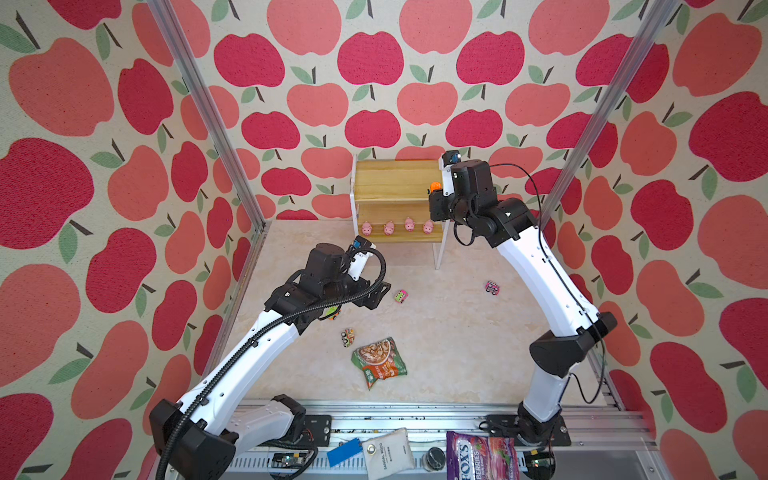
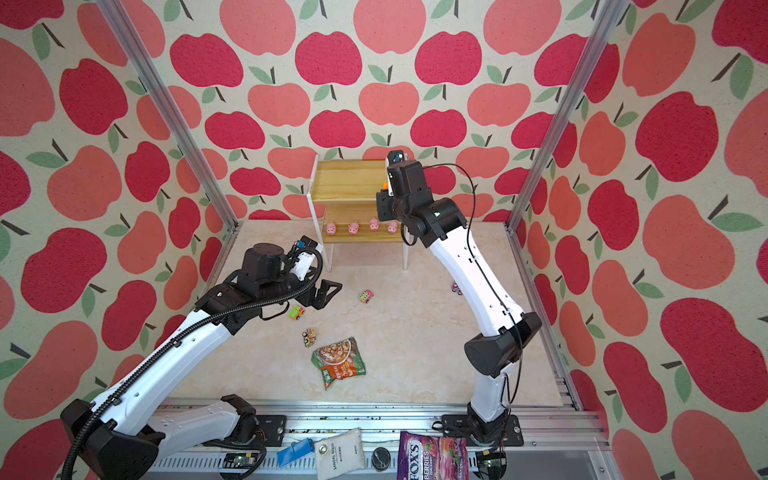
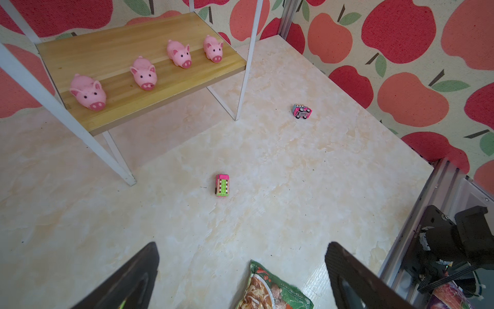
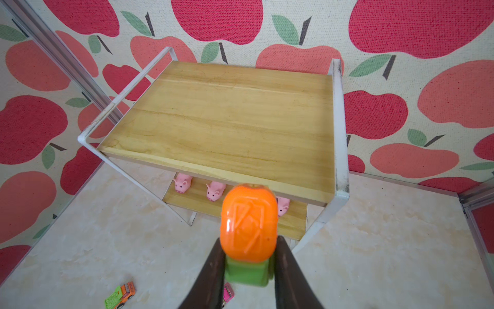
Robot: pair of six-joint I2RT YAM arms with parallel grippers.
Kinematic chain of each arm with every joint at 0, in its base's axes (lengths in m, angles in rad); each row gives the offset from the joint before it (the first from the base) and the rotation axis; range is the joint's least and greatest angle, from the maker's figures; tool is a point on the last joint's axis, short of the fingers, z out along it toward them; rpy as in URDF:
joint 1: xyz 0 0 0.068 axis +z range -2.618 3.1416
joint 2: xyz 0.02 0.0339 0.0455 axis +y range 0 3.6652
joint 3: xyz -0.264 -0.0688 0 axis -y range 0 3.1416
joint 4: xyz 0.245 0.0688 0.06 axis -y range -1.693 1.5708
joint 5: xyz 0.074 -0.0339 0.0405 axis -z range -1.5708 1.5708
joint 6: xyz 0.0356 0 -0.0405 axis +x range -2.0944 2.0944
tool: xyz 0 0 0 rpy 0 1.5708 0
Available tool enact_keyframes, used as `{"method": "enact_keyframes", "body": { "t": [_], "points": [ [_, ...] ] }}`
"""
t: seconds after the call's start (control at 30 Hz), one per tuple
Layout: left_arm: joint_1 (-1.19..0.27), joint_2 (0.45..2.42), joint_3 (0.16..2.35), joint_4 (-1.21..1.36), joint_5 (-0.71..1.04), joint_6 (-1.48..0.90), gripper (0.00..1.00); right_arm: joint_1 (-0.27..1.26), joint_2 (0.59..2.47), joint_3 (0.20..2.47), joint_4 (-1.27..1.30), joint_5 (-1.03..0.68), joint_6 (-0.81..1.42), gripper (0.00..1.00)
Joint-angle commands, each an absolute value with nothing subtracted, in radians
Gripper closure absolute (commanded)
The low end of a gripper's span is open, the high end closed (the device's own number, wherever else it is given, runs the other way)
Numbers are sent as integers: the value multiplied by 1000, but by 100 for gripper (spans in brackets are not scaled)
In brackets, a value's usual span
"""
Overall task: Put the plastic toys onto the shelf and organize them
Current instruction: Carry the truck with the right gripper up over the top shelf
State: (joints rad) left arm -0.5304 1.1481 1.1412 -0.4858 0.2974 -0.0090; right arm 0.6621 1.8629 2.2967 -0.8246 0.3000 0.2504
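Observation:
Next, I will move the orange-and-green truck, now held just in front of the top board's front edge, outward and release it with my right gripper on the bare top board (image 1: 430,181) (image 4: 294,145) next to the shelf's nearer white side rail.
The shelf (image 1: 395,183) stands at the back wall, its top board (image 4: 227,120) bare. Several pink pigs (image 1: 389,227) line its lower board (image 3: 120,48). My right gripper (image 4: 250,240) is shut on an orange-and-green truck (image 4: 248,224), held just in front of the front right corner of the top board (image 2: 385,185). My left gripper (image 3: 241,244) hangs open and empty over the table, left of the middle (image 1: 376,291). On the table lie a pink-and-green truck (image 1: 401,296), a pink truck on its side (image 1: 492,287), a yellow truck (image 1: 348,336) and a green-and-orange truck (image 2: 296,312).
A green-and-orange snack packet (image 1: 379,360) lies near the table's front. Aluminium posts (image 1: 208,116) stand at the back corners. On the front rail sit a blue block (image 1: 344,452), a white sachet (image 1: 388,455) and a purple candy bag (image 1: 484,457).

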Motion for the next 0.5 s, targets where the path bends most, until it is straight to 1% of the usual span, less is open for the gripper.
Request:
{"method": "enact_keyframes", "body": {
  "t": [0.0,0.3,0.47],
  "points": [
    [-534,1160,1113,-442,320,-5,1,645,1916,2401,-858,323,237,82],
    [-535,1162,1061,-405,330,-21,1,613,2070,2608,-900,357,233,81],
    [-535,1163,1035,-401,331,-23,1,585,2100,2630,-881,339,248,81]
  ]
}}
